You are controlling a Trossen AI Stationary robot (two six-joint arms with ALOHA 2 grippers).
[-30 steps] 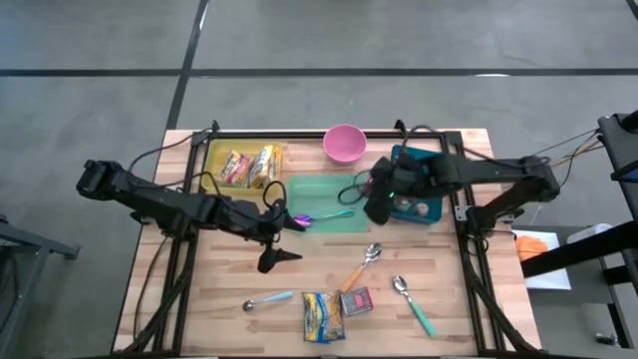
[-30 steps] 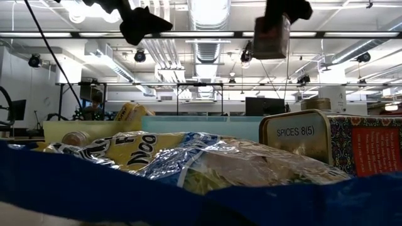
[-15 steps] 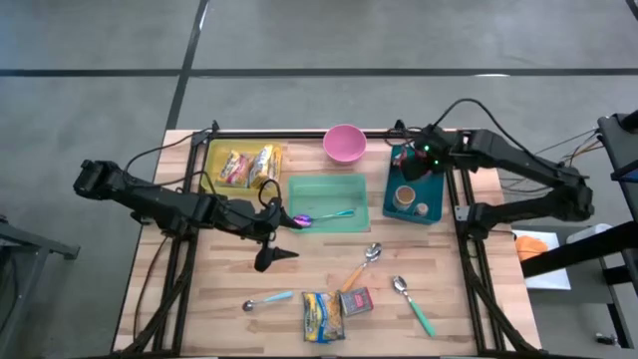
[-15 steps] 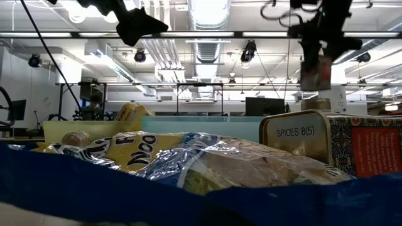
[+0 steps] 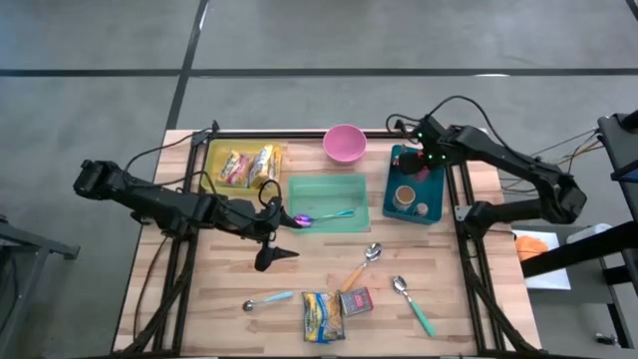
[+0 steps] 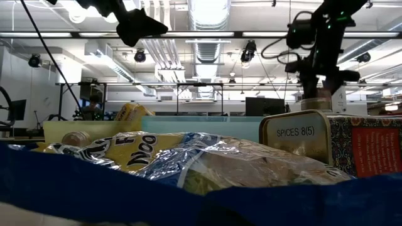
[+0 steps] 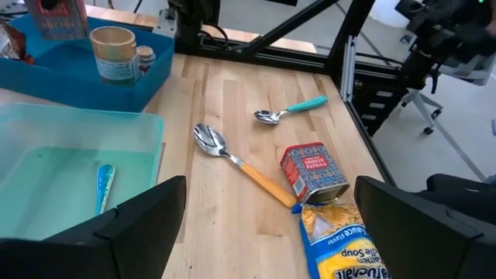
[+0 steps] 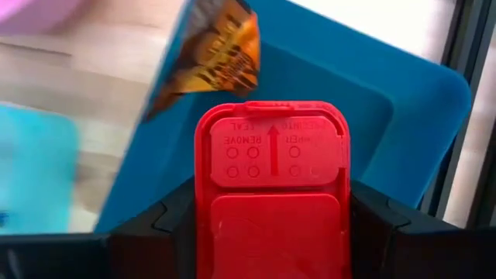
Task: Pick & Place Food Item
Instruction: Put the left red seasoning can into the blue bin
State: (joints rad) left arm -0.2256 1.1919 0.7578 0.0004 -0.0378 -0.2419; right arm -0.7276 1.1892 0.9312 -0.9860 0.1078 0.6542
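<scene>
Next, I let go of the spice tin with my right gripper between the blue bin's brown packet and its small jar (image 5: 419,178) (image 8: 271,159). The tin is now at the bin's far end.
My right gripper (image 5: 427,166) hangs over the far end of the blue bin (image 5: 435,215), shut on a spice tin with a red lid (image 8: 271,182). In the low view a lidded jar shows just under the fingers. The bin also holds a big lidded jar (image 5: 404,194), a small jar (image 7: 144,57) and a brown packet (image 8: 209,54). My left gripper (image 5: 286,239) waits open above the table, near the green bin's near left corner. My right gripper pinches the tin's lid end (image 8: 271,232) between its two fingers (image 8: 151,232), one on each side of the tin. They come from above, pointing steeply down. The tin hangs upright below them inside the blue bin; whether its bottom rests there, I cannot tell.
A green bin (image 5: 334,189) holds a purple spoon (image 5: 319,216). A yellow bin (image 5: 214,160) with snack packets and a pink bowl (image 5: 345,144) stand at the far edge. Near the front lie a second spice tin (image 5: 355,301), a soup packet (image 5: 321,317) and three spoons.
My right gripper has carried the tin from between the green and blue bins toward the table's far right, turned about, and sunk over the blue bin's far end. The tin stays in its hold.
</scene>
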